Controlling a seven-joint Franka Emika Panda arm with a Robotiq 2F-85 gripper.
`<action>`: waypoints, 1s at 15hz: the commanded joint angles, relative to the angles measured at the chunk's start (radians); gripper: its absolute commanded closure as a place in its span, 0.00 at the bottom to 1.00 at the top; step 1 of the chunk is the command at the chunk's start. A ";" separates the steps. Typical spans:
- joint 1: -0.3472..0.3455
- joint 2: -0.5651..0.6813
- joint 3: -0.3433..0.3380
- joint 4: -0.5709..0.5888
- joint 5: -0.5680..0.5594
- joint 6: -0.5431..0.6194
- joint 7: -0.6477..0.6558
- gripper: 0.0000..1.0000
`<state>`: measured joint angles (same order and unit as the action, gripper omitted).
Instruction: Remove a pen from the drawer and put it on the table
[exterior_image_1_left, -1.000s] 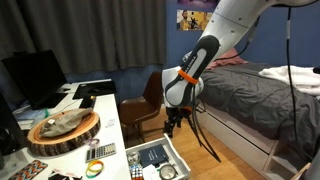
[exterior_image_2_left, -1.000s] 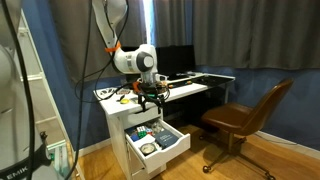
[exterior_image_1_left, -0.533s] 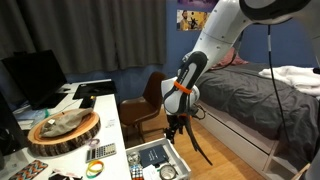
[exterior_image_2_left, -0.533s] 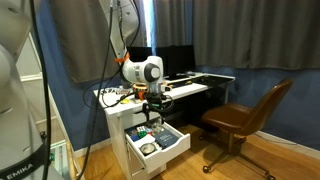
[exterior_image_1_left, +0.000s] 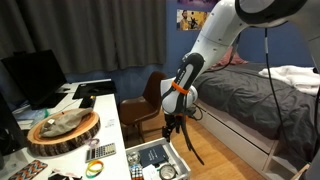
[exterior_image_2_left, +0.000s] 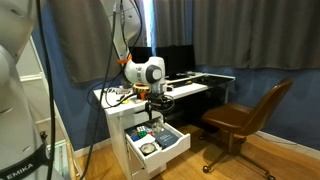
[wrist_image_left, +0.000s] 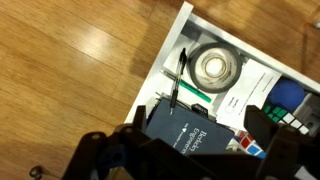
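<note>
My gripper is to go next to the dark pen's end (exterior_image_1_left: 166, 160) (wrist_image_left: 173, 103) beside the dark blue book and close there.
The drawer (wrist_image_left: 172, 44) with white walls stands pulled out below the table (exterior_image_1_left: 112, 125), and shows in both exterior views (exterior_image_2_left: 172, 148). In the wrist view a dark pen (wrist_image_left: 176, 82) lies along its left side, next to a dark blue book (wrist_image_left: 186, 129), a round tape roll (wrist_image_left: 214, 67) and white papers. My gripper (wrist_image_left: 188, 148) hangs open and empty straight above the drawer, its dark fingers to either side of the book. It also shows in both exterior views (exterior_image_1_left: 168, 124), just above the drawer (exterior_image_2_left: 153, 110).
A round bark-edged wooden slab (exterior_image_1_left: 63, 129), a monitor (exterior_image_1_left: 34, 77) and small items sit on the table. A brown office chair (exterior_image_2_left: 243, 117) stands to the side on the wooden floor. A bed (exterior_image_1_left: 262, 95) is behind the arm. A Rubik's cube (wrist_image_left: 287, 118) lies in the drawer.
The arm has come down toward the drawer over the last second. The gripper now hangs lower and closer over the drawer's contents. Nothing was taken hold of.
</note>
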<state>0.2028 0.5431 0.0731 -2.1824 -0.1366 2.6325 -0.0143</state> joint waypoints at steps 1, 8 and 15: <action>-0.001 0.137 0.000 0.118 0.044 0.072 0.068 0.00; 0.053 0.349 -0.070 0.294 0.070 0.098 0.228 0.00; 0.061 0.493 -0.058 0.434 0.096 0.048 0.246 0.00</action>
<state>0.2418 0.9764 0.0194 -1.8276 -0.0639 2.7182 0.2196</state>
